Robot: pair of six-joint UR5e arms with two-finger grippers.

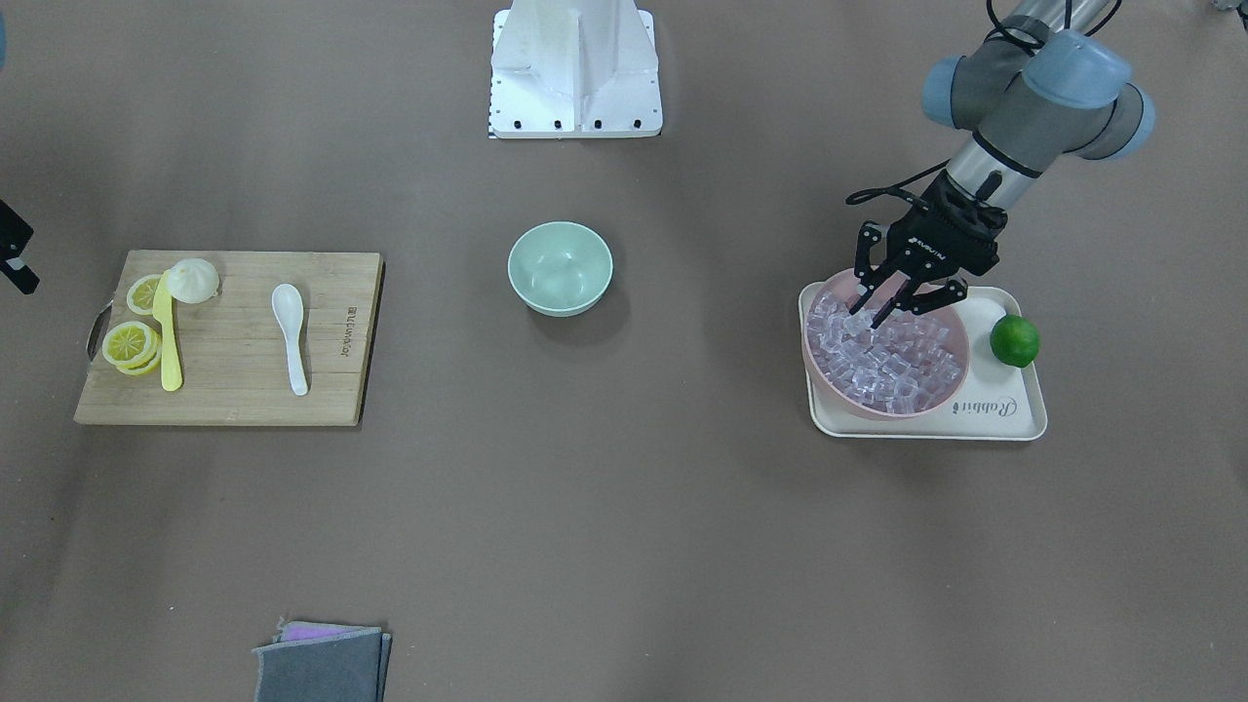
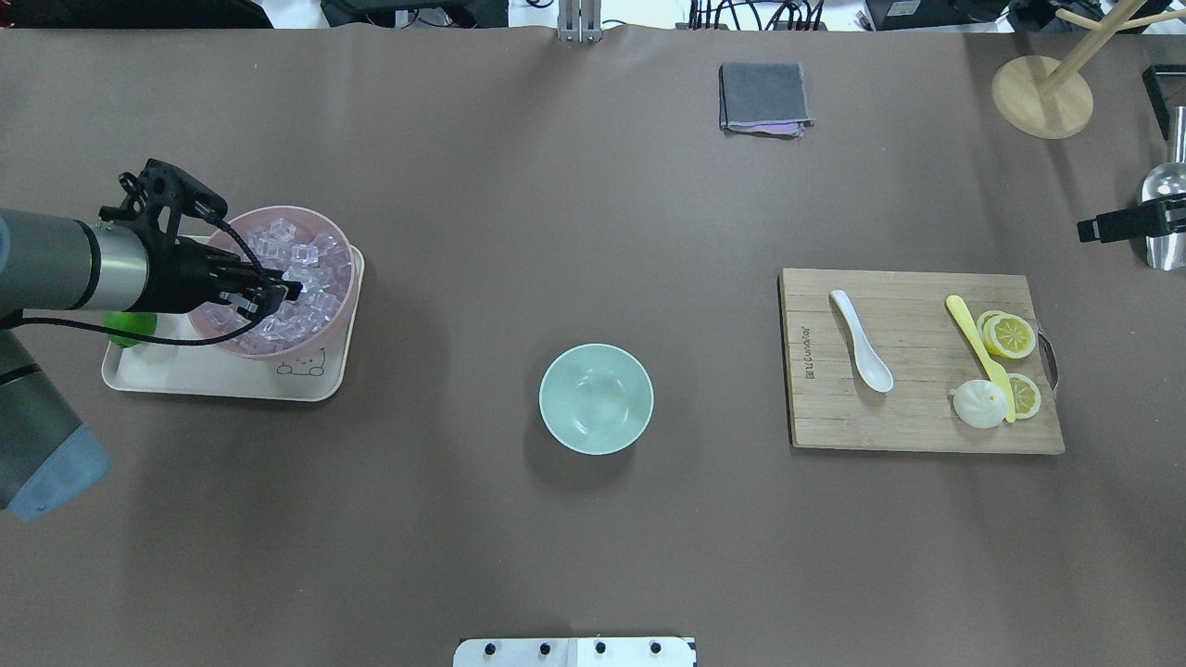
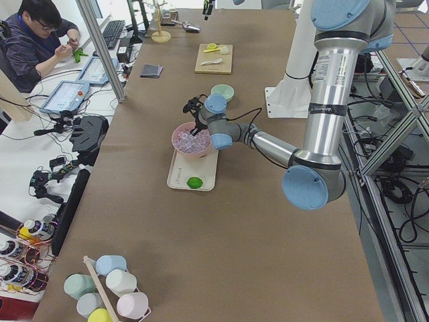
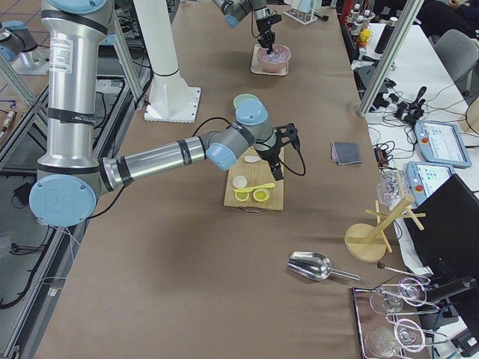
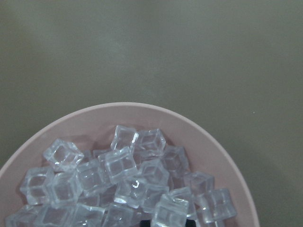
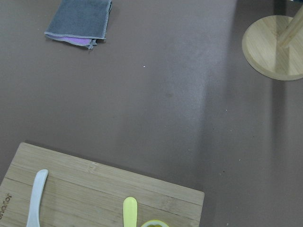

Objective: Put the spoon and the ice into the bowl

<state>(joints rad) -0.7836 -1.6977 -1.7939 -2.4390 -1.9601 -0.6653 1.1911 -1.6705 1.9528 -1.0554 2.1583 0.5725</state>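
Observation:
Next, my left gripper lets go of the ice cube from above the empty mint-green bowl (image 1: 555, 291).
The white spoon (image 1: 290, 336) lies on a wooden cutting board (image 1: 234, 400), also in the overhead view (image 2: 860, 338) and the right wrist view (image 6: 35, 198). The mint-green bowl (image 1: 560, 268) stands empty at the table's middle (image 2: 596, 398). Clear ice cubes (image 1: 877, 361) fill a pink bowl (image 1: 963, 363). My left gripper (image 1: 871, 312) is down among the cubes (image 2: 283, 292) with its fingertips close together on one cube. The left wrist view shows the ice (image 5: 123, 165) close up. My right gripper (image 2: 1086, 229) is open and empty beyond the board, at the front view's left edge (image 1: 18, 258).
The pink bowl sits on a cream tray (image 1: 1004, 409) beside a green lime (image 1: 1014, 340). A yellow knife (image 1: 168, 341), lemon slices (image 1: 130, 343) and a white bun (image 1: 193, 280) share the board. A grey cloth (image 2: 763, 95), a wooden stand (image 2: 1042, 95) and a metal scoop (image 2: 1166, 213) lie farther off.

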